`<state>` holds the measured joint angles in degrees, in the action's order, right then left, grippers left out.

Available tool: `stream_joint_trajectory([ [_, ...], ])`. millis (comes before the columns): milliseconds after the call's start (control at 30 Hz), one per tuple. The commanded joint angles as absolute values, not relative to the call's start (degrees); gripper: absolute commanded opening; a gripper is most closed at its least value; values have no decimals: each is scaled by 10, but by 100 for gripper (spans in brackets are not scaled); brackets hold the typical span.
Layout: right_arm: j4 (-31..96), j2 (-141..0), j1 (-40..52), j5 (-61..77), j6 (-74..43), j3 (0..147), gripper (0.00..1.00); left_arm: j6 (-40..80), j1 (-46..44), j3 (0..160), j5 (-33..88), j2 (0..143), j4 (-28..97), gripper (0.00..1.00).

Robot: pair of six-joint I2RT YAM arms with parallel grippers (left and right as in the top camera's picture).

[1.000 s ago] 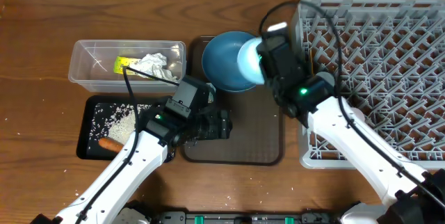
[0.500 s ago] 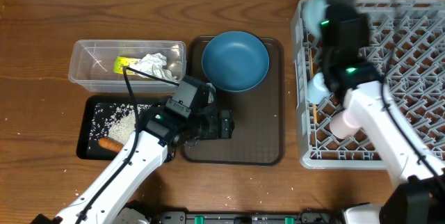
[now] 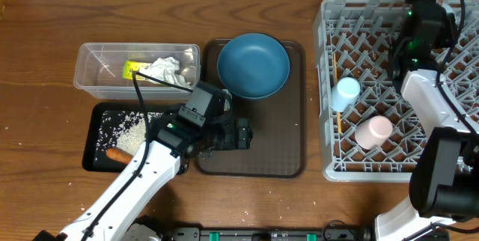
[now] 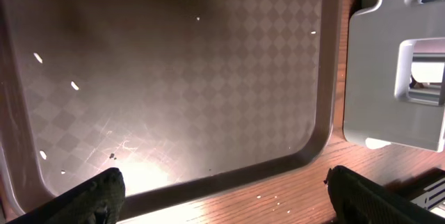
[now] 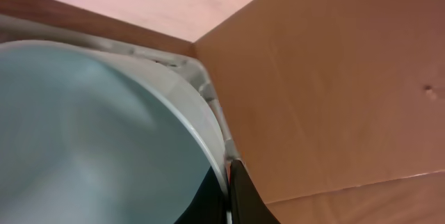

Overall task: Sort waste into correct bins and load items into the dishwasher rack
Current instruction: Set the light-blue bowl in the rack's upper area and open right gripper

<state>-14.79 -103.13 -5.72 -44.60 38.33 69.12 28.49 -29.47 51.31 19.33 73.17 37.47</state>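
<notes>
My right gripper is going to set the light-blue bowl down among the grey dishwasher rack's wires (image 3: 409, 62), well behind the pink cup.
My right gripper (image 5: 228, 182) is shut on the rim of the white bowl (image 5: 83, 126), whose inside is pale blue. In the overhead view it (image 3: 426, 9) is above the far right corner of the grey dishwasher rack (image 3: 449, 151), and the bowl is hidden under the wrist. A light blue cup (image 3: 346, 91) and a pink cup (image 3: 373, 131) lie in the rack. The round blue plate (image 3: 253, 65) sits on the brown tray (image 3: 288, 151). My left gripper (image 3: 241, 132) is open and empty over that tray's front edge (image 4: 229, 175).
The clear tub (image 3: 93, 72) holds the crumpled tissue (image 3: 166, 70) and the yellow-green wrapper (image 3: 135, 68). The black tray (image 3: 96, 140) holds rice grains (image 3: 127, 125) and the carrot piece (image 3: 118, 155). A few rice grains lie on the brown tray (image 4: 73, 85).
My right arm carried the bowl from above the blue plate rightward across the rack to its far right corner. The left arm has not moved.
</notes>
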Motion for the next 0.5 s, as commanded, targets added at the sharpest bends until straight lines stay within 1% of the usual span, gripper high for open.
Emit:
stream_joint_trajectory([
  [0,-154,-1043,-56,-441,426,695,1,280,-295,524,190,726,376,95],
  [300,-146,-1077,-55,-437,438,695,1,280,-295,524,190,726,376,95],
  [467,-111,-1087,-38,-428,451,695,1,280,-295,524,190,726,376,96],
])
